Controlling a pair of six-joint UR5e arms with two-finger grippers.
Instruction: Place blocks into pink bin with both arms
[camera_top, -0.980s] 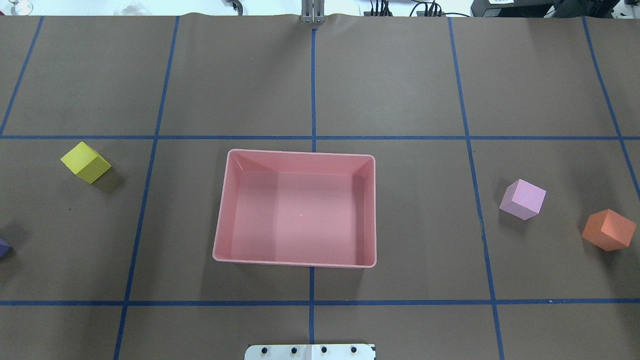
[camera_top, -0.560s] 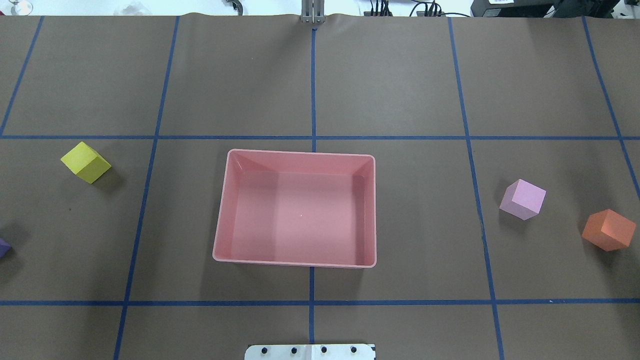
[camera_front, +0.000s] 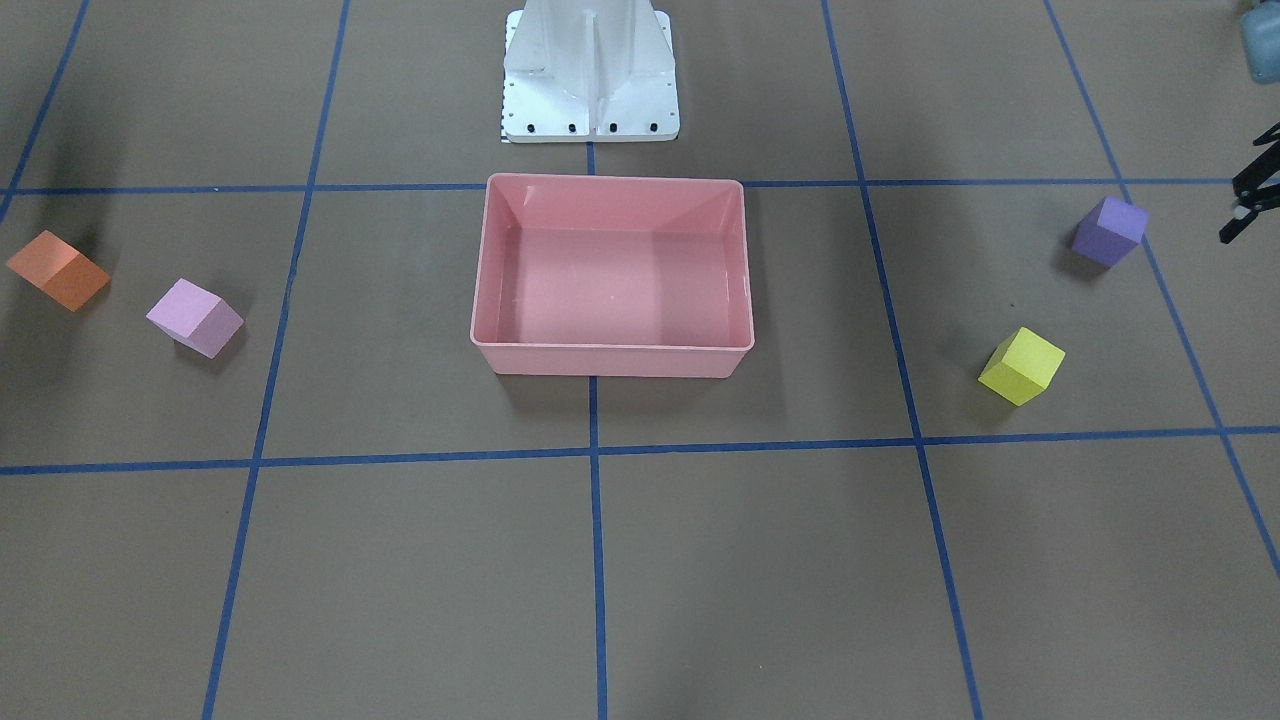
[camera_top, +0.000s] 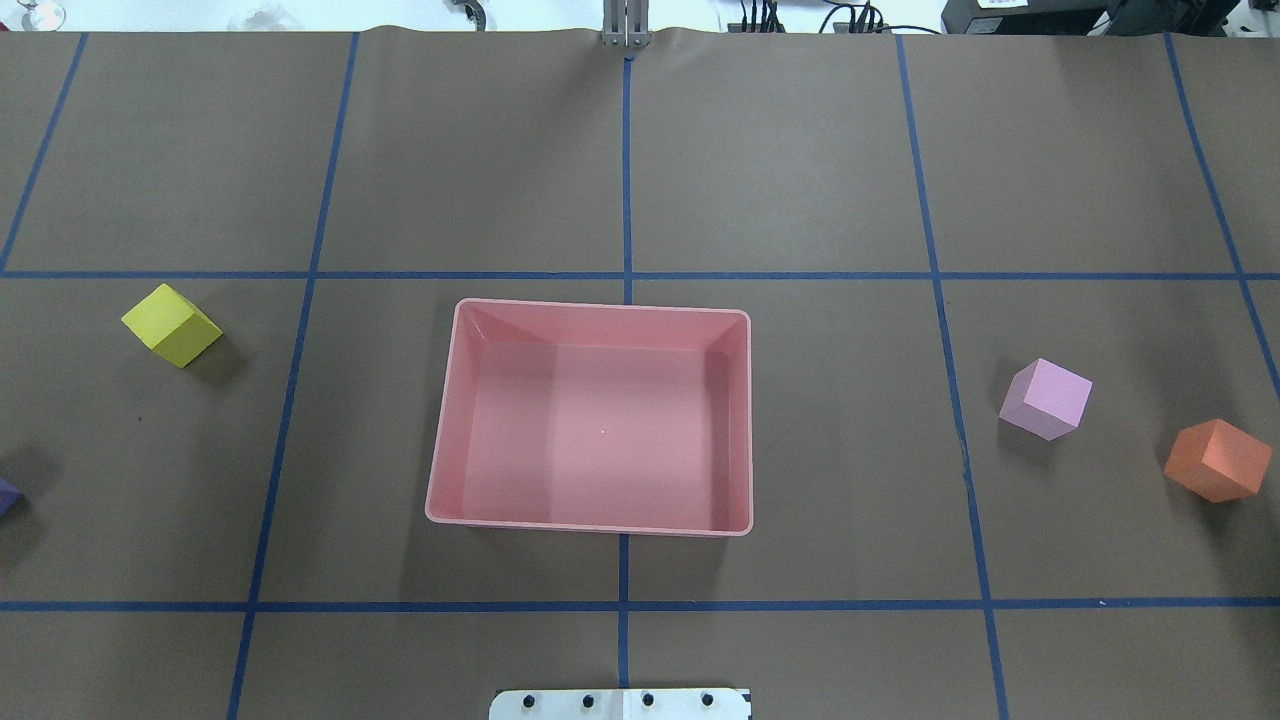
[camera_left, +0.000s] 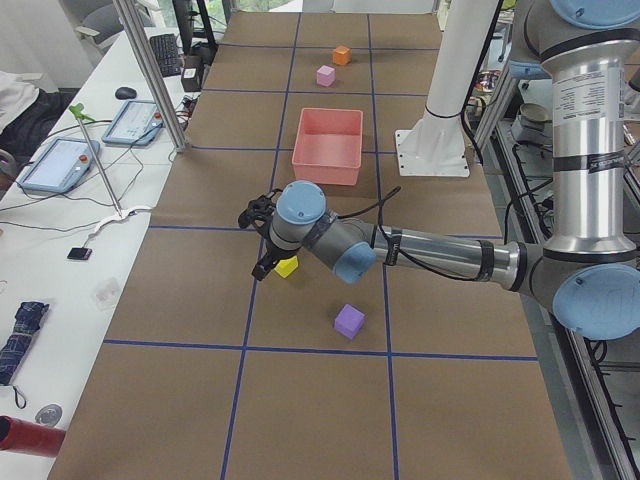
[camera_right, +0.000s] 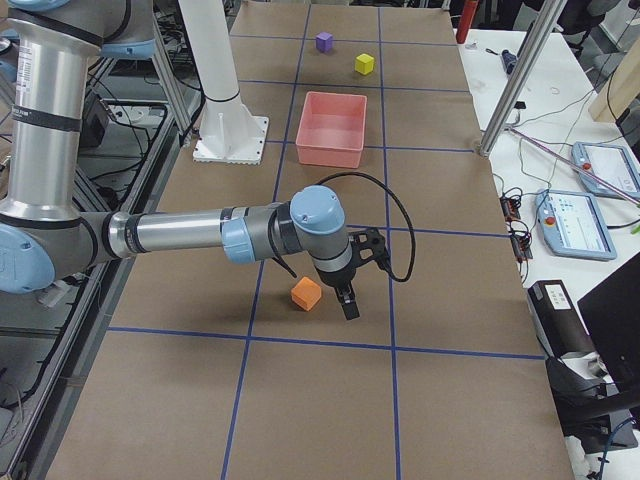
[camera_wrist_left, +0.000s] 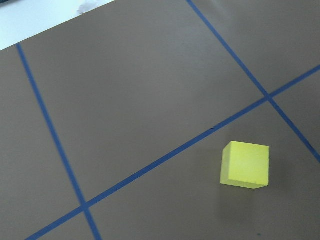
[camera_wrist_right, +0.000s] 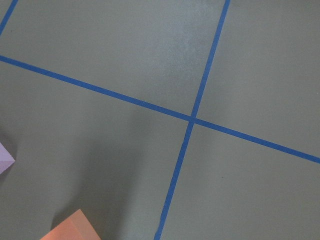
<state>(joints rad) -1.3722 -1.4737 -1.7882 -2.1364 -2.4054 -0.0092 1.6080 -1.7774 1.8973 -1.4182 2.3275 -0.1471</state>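
Note:
Next, my left gripper goes to the yellow cube's opposite sides (camera_front: 1022, 361) (camera_wrist_left: 245, 164) and closes there, while the purple cube stays behind it.
The empty pink bin (camera_top: 590, 305) sits mid-table. The yellow cube (camera_top: 172, 325) and purple cube (camera_front: 1108, 231) lie on my left side. The lilac cube (camera_top: 1046, 398) and orange cube (camera_top: 1216, 460) lie on my right side. My left gripper (camera_front: 1240, 190) shows at the front view's edge, fingers spread and empty. In the left side view it hovers (camera_left: 254, 243) partly in front of the yellow cube (camera_left: 287, 267), nearer the camera. My right gripper (camera_right: 362, 272) shows only in the right side view, above the table beside the orange cube (camera_right: 306, 293). I cannot tell whether it is open.
The white pedestal base (camera_front: 590, 75) stands behind the bin. Blue tape lines grid the brown table cover. A metal post (camera_left: 150, 70) and tablets (camera_left: 60, 165) stand on the side bench along the table's far edge.

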